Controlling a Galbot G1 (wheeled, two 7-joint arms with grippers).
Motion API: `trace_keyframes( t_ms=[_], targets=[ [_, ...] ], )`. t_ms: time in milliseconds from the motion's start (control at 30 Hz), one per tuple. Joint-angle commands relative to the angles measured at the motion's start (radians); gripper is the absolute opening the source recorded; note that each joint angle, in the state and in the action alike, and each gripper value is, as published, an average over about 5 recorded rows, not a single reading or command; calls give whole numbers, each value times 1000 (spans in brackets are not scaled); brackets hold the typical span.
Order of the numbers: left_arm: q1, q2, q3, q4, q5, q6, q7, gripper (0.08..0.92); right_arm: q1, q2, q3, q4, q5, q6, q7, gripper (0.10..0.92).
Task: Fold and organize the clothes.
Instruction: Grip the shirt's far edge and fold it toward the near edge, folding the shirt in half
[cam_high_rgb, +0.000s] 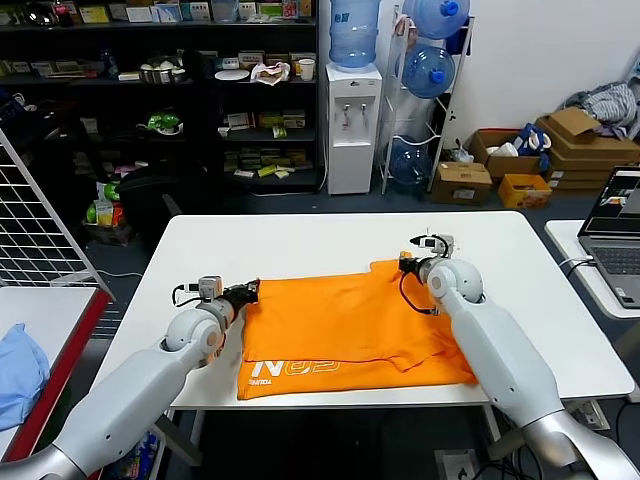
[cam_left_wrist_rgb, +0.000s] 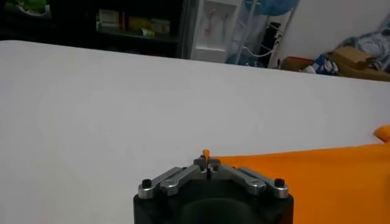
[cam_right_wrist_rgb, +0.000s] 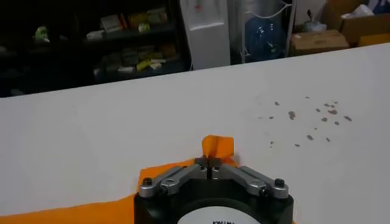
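Observation:
Next, my left gripper releases the far corner of the orange T-shirt, which lies spread on the white table, on the shirt's side edge (cam_high_rgb: 257, 347), just beyond the pale lettering.
The bright orange T-shirt (cam_high_rgb: 350, 330) lies spread on the white table (cam_high_rgb: 300, 240), with pale lettering (cam_high_rgb: 300, 368) showing along its near edge. My left gripper (cam_high_rgb: 250, 292) is at the shirt's far left corner, shut on a small pinch of orange fabric (cam_left_wrist_rgb: 206, 153). In the left wrist view the left gripper (cam_left_wrist_rgb: 207, 163) has its jaws together, and the shirt (cam_left_wrist_rgb: 317, 176) stretches away beside it. My right gripper (cam_high_rgb: 405, 262) is at the far right corner. Seen from the right wrist, the right gripper (cam_right_wrist_rgb: 209, 162) is shut on an upturned fold of the shirt (cam_right_wrist_rgb: 218, 146).
A light blue cloth (cam_high_rgb: 20, 370) lies on a side table at the left, beside a wire grid panel (cam_high_rgb: 35, 230). A laptop (cam_high_rgb: 615, 225) sits on another table at the right. Small reddish stains (cam_right_wrist_rgb: 311, 119) mark the tabletop beyond the right gripper.

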Motion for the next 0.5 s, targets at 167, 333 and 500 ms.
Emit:
trace_keyframes(
  t_ms=[167,333,500],
  targets=[
    [97,81,-71,-206,-10,-6,-24,93,-162,-120,58,279,46,-6,45,122],
    [173,113,-103,-317,-18,-2,-44,93,-265,-188,95,396,101,-34,81,122],
    [239,149,-144,-418,-20,1,-56,93,-341,-227,128,472,133,-49,99,122]
  ],
)
